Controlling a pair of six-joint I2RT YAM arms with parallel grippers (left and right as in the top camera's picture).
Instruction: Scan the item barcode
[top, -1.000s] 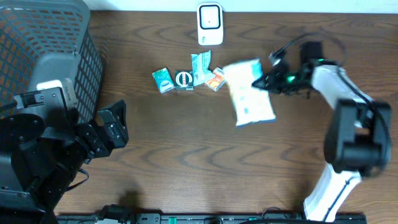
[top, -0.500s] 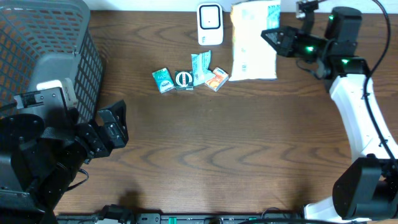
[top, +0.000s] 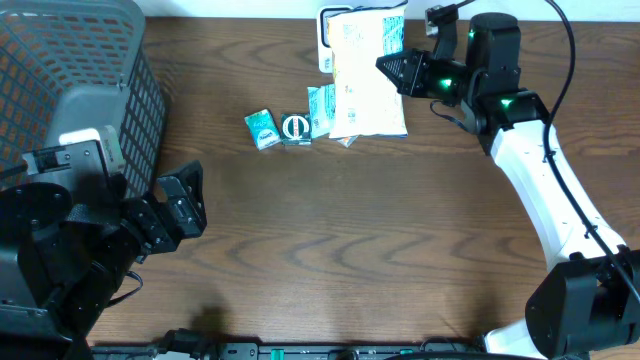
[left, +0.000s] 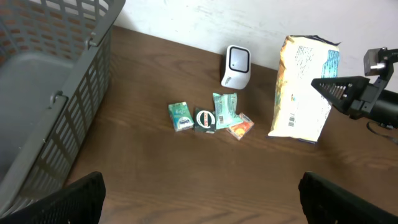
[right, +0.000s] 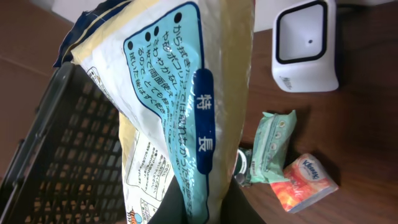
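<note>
I'll set the light-blue wipes pack, now upright above the table's back, on the bare wood (top: 405, 177) beside the orange tissue pack, using my right gripper.
My right gripper (top: 398, 70) is shut on a cream and light-blue bag of wipes and holds it upright above the back of the table. In the overhead view the bag covers most of the white barcode scanner (top: 323, 42). From the left wrist, the bag (left: 303, 87) hangs right of the scanner (left: 237, 64), pinched by the right gripper (left: 331, 92). The right wrist view has the bag (right: 180, 106) between the fingers of my right gripper (right: 208, 202), with the scanner (right: 306, 46) beyond. My left gripper (top: 186, 205) (left: 199, 199) stands open over bare wood at the front left.
A grey mesh basket (top: 70, 80) (left: 37, 93) fills the back left corner. Small items lie in a row before the scanner: a green packet (top: 261, 128), a square black packet with a white ring, a green tissue pack (top: 320, 108) and an orange tissue pack (left: 240, 126) (right: 311, 182).
My right arm has swung the bag from mid-table up to the back and then left, so it now covers the scanner. The left arm has not moved.
</note>
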